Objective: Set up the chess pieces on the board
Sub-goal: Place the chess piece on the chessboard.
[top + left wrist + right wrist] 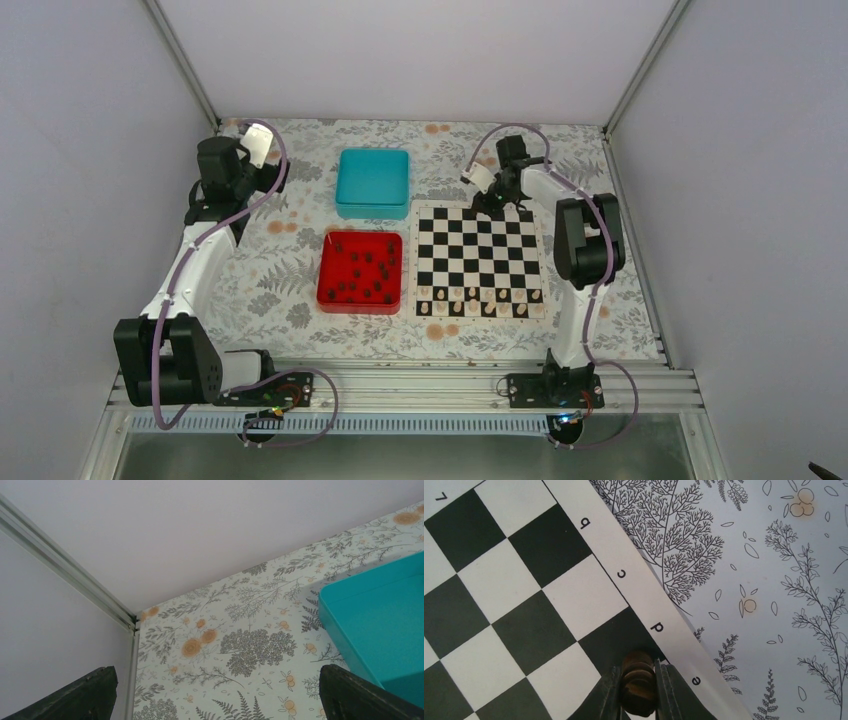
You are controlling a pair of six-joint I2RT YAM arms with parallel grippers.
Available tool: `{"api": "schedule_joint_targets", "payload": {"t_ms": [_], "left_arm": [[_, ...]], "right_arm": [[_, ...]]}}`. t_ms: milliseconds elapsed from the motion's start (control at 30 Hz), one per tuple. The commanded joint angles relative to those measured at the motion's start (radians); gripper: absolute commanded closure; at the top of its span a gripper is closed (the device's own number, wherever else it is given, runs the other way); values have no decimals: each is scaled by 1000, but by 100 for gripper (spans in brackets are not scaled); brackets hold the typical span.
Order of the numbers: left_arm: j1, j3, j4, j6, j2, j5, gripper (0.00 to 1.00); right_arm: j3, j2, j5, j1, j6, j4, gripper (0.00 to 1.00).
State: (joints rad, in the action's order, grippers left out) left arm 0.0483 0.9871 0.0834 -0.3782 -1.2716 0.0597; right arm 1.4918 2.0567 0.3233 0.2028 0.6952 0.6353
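Observation:
I will use my right gripper to set the dark brown chess piece, now at the board's far edge, down on the white square (485, 213) (659, 703) next to the border letter e.
The black-and-white board (478, 260) lies right of centre, with pale tan pieces along its near rows. Several dark chess pieces (362, 268) lie in the red tray (328, 290). My right gripper (497, 195) is at the board's far edge, shut on one dark brown chess piece (638, 682); the piece's base is over a black square beside the border letter d on the board (499, 590). My left gripper (235, 165) hangs open and empty over the far left of the table, its two black fingertips (85, 692) wide apart.
A teal box (372, 182) stands behind the red tray; it also shows at the right of the left wrist view (380, 615). White walls and metal corner posts enclose the flowered tablecloth (270, 270).

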Motion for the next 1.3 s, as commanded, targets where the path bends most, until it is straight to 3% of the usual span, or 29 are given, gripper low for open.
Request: {"api": "schedule_joint_targets", "payload": {"t_ms": [0,433,1267], "left_arm": [[1,-12,-34,-7,-3,-5,0],[1,-8,-30,-4,2,3,0],[1,-4,-22,-1,-4,12,0]], "right_arm": [[-8,39,-88,7,-1,-21,96],[-25,-119,-36,2,2,-21,96],[-115,-79,-25,-45,17,-68,96]]}}
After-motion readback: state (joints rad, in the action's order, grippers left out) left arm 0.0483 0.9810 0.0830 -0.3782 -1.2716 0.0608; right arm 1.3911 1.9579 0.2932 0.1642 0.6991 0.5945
